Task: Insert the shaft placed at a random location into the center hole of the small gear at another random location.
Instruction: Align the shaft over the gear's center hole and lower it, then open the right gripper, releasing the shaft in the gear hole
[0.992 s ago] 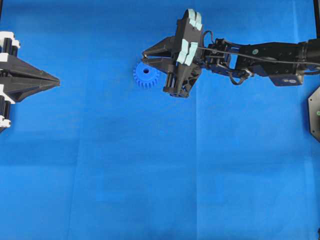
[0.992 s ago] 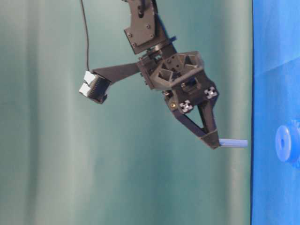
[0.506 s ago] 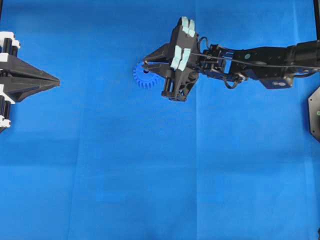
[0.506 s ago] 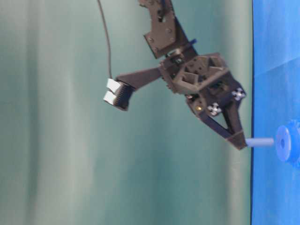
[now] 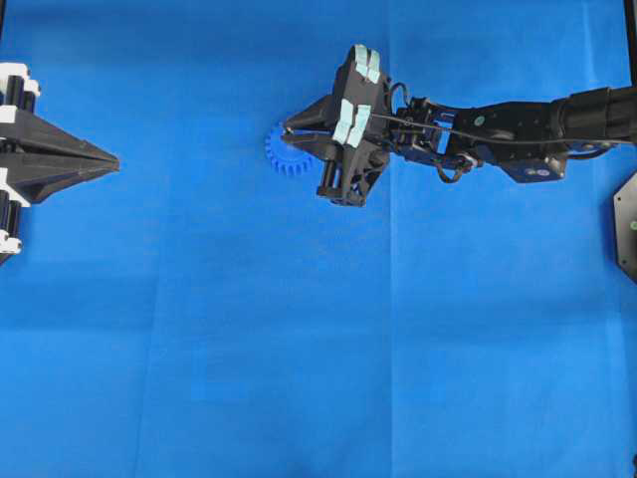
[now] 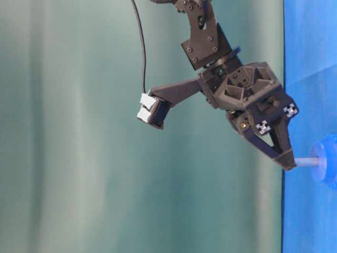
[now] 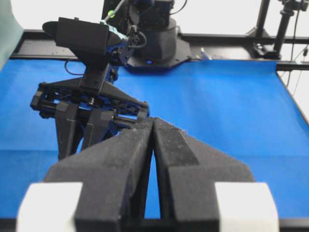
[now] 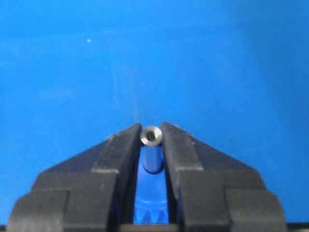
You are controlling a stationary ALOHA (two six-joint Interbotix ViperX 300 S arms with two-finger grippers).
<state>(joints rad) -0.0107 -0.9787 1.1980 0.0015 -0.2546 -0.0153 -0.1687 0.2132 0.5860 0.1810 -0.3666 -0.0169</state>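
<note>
The robot's right gripper needs to release the shaft standing upright in the hole through the raised middle of the small blue gear (image 5: pixel 291 145) (image 8: pixel 152 151). The shaft is now held upright over that gear.
My right gripper (image 5: pixel 288 128) is shut on the shaft (image 6: pixel 308 162), a short silvery pin. It holds the pin upright over the small blue gear (image 5: pixel 280 157). In the table-level view the fingertips (image 6: pixel 288 163) grip the pin's top, and its lower end touches the hub of the gear (image 6: pixel 329 162). In the right wrist view the pin's shiny round end (image 8: pixel 151 136) sits between the jaws, with gear teeth (image 8: pixel 152 213) below. The center hole is hidden under the pin. My left gripper (image 5: pixel 112 161) is shut and empty at the far left, also seen in its wrist view (image 7: pixel 153 122).
The blue cloth (image 5: pixel 299 349) covers the table. The right arm (image 5: pixel 498 124) stretches in from the right edge. A dark mount (image 5: pixel 627 224) stands at the right edge.
My right gripper has come down and slightly left with the shaft. The pin's lower end went from hanging above the cloth to touching the gear's hub. The left arm has not moved.
</note>
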